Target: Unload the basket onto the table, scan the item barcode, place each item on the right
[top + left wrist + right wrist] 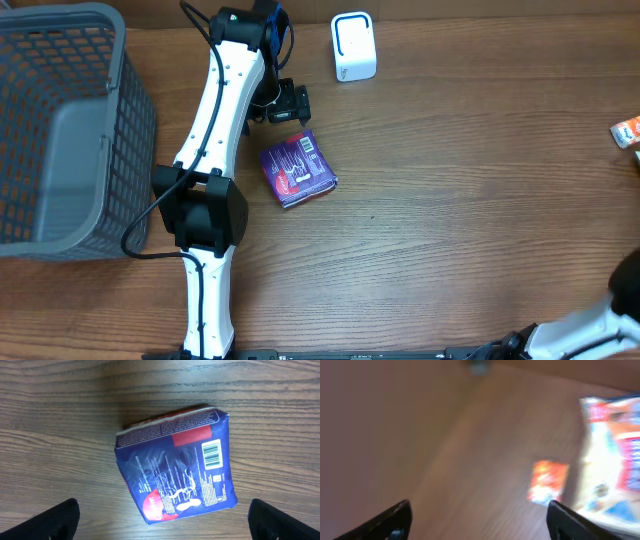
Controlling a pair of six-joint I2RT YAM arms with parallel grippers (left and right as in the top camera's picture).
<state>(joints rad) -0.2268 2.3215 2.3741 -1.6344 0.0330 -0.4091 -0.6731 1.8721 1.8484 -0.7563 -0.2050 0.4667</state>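
Next, the left gripper grips the packet's side point(273, 174) point(130, 484) that faces the grey mesh basket, since this leaves the white barcode label uncovered.
The item is a blue and red packet point(298, 169) lying flat on the wooden table, with a white barcode label point(212, 454) facing up. A white scanner point(353, 46) with a blue ring stands at the back. My left gripper point(288, 104) hovers just behind the packet; in the left wrist view it point(162, 527) is open wide, fingertips point(56, 520) apart from the packet point(175, 472). In the blurred right wrist view my right gripper point(480, 522) is open with nothing between its fingers.
A grey mesh basket point(120, 120) fills the left side. A small orange packet point(627, 132) lies at the right edge; the right wrist view shows it point(548, 481) beside a white and blue package point(615, 455). The right arm point(590, 325) enters at the bottom right.
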